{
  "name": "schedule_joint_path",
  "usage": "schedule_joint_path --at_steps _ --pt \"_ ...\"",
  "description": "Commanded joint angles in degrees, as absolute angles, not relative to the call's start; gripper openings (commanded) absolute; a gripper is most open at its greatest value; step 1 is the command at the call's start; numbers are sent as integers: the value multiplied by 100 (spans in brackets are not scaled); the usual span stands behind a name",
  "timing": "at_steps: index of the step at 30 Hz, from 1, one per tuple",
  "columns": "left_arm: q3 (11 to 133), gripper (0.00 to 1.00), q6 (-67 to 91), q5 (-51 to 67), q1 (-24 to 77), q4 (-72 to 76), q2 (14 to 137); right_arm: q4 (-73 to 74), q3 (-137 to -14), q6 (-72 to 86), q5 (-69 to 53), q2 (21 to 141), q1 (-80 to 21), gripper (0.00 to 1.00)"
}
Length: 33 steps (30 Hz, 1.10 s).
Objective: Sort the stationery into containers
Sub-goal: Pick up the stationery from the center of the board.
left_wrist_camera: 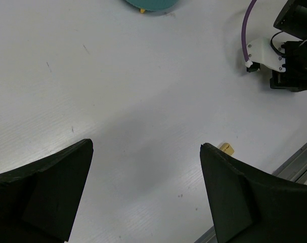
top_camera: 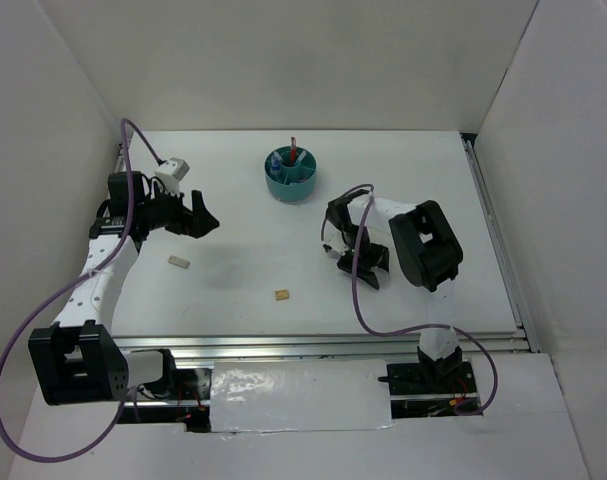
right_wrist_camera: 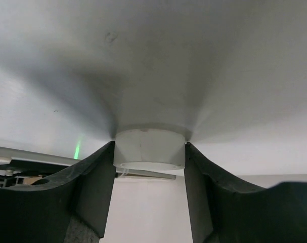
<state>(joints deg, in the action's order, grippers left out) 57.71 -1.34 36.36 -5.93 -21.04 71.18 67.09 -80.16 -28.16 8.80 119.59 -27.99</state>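
Observation:
Next, my right gripper lets go of the whitish tape ring so that it rests between the teal organiser's pen cup and outer rim point(top_camera: 306, 165).
The teal organiser point(top_camera: 292, 175) stands at the back centre of the table, with a reddish pen point(top_camera: 294, 150) upright in its cup. Its rim point(left_wrist_camera: 150, 4) shows at the top of the left wrist view. Two tan blocks point(top_camera: 178, 262) point(top_camera: 282, 295) lie on the table; one point(left_wrist_camera: 226, 148) peeks past my left gripper's right finger. My left gripper point(top_camera: 205, 222) point(left_wrist_camera: 145, 144) hangs open over bare table with nothing between its fingers. My right gripper point(top_camera: 361, 268) point(right_wrist_camera: 149, 147) points down at the table, both fingers pressed against the sides of the whitish tape ring point(right_wrist_camera: 149, 149). From above, the ring is hidden under that gripper.
White walls close in the table on the left, back and right. A metal rail point(top_camera: 323, 343) runs along the near edge. The right arm's wrist and purple cable point(left_wrist_camera: 290, 55) show at the upper right of the left wrist view.

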Motion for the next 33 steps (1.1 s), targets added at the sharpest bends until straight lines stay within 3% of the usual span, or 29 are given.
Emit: schedule_joint_path --at_steps 1,3,7,10,15,19,22,25,33 --pt "5783 99 -202 3841 -633 -2030 7154 6934 -8297 -2821 976 12050 -2856 55" --pt "5766 99 -193 3841 -633 -1987 7172 6926 -8358 -2856 941 12024 -2865 46" --pt "5836 99 -158 3911 -633 -1995 7286 6987 -8752 -2970 608 11761 -2848 41" --pt "5889 99 -114 4034 -642 -1960 7312 6908 -9532 -3102 28 11444 -2673 26" --pt "5810 99 -53 4262 -677 -1741 7225 6400 -10581 -3383 -2172 10996 -1805 21" --pt "5783 99 -53 4420 -694 -1714 7242 4979 -10461 -2999 -4040 10522 -1056 7" --pt "5774 99 -53 4535 -729 -1688 7269 2637 -9707 -2260 -4761 10152 -801 5" --pt "5827 99 -61 4597 -764 -1688 7339 1612 -9396 -2320 -5001 10142 -765 4" --pt "5950 99 156 4658 -773 -1547 7725 1171 -11002 -2208 -5599 11627 -677 3"
